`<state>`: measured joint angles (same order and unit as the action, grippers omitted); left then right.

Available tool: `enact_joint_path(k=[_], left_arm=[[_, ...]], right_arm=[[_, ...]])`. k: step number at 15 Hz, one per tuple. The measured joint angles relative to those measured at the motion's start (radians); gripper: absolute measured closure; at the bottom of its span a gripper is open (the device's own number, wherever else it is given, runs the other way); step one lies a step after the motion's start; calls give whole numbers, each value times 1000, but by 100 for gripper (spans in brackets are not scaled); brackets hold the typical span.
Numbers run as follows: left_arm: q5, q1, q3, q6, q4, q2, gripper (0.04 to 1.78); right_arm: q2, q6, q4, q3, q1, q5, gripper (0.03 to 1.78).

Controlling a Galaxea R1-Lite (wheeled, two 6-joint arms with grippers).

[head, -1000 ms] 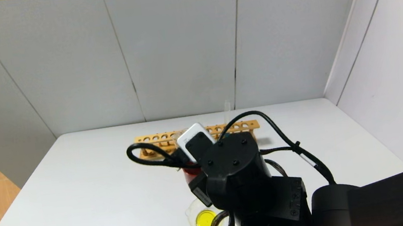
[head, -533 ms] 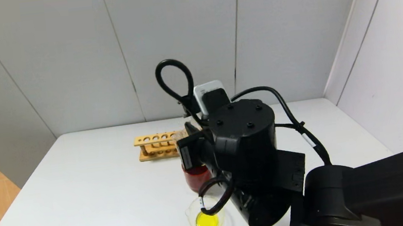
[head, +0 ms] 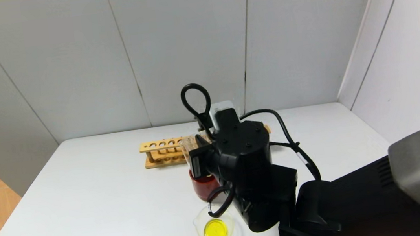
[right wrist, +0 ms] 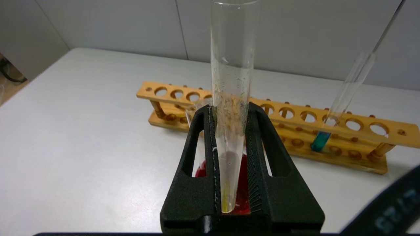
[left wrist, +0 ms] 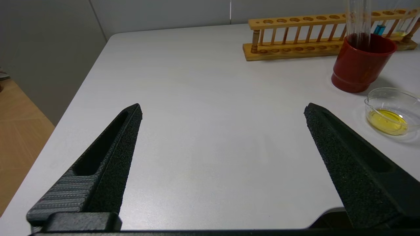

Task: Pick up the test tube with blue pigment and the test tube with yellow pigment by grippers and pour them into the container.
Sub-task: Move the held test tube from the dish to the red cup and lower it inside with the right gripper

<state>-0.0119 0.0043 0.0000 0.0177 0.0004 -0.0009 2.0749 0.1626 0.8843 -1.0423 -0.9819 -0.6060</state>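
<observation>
My right gripper is to let go of the test tube with yellow pigment, now not yet over the cup's opening, inside the dark-red cup (head: 201, 184) (right wrist: 225, 173), next to the colourless clear tubes.
My right gripper (right wrist: 229, 109) is shut on the test tube with yellow pigment (right wrist: 231, 82). The tube stands upright with only a thin yellow trace at its bottom, which hangs near a dark-red cup (left wrist: 359, 67), not yet over the cup's opening. The container (head: 197, 224), a low clear beaker near the table's front, holds a pool of yellow liquid and also shows in the left wrist view as the container (left wrist: 387, 93). The test tube with blue pigment (right wrist: 321, 141) leans in the wooden rack (right wrist: 170, 95). My left gripper (left wrist: 223, 108) hangs open over bare table on the left.
The red cup (head: 202, 188) stands between the rack (head: 159, 145) and the beaker. Colourless clear tubes lean in it behind my finger. The right arm's black bulk covers the table's right front. Grey walls close the back and the right side.
The right arm rose from its low, tilted pose over the beaker and turned the tube upright. It then settled back toward the rack, with the tube near the red cup.
</observation>
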Motion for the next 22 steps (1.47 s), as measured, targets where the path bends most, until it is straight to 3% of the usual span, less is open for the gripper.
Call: enact_joint_path(k=[2, 10, 16, 22], left_arm=[[0, 0, 0, 1, 0, 0, 7], [0, 0, 0, 0, 0, 0, 7], [0, 0, 0, 0, 0, 0, 7], [0, 0, 0, 0, 0, 0, 7]], right_arm=[[37, -3, 19, -8, 0, 6, 149], [164, -16, 63, -138, 26, 100, 149], [164, -37, 108, -129, 87, 105, 149], [138, -88, 113, -72, 77, 119, 149]])
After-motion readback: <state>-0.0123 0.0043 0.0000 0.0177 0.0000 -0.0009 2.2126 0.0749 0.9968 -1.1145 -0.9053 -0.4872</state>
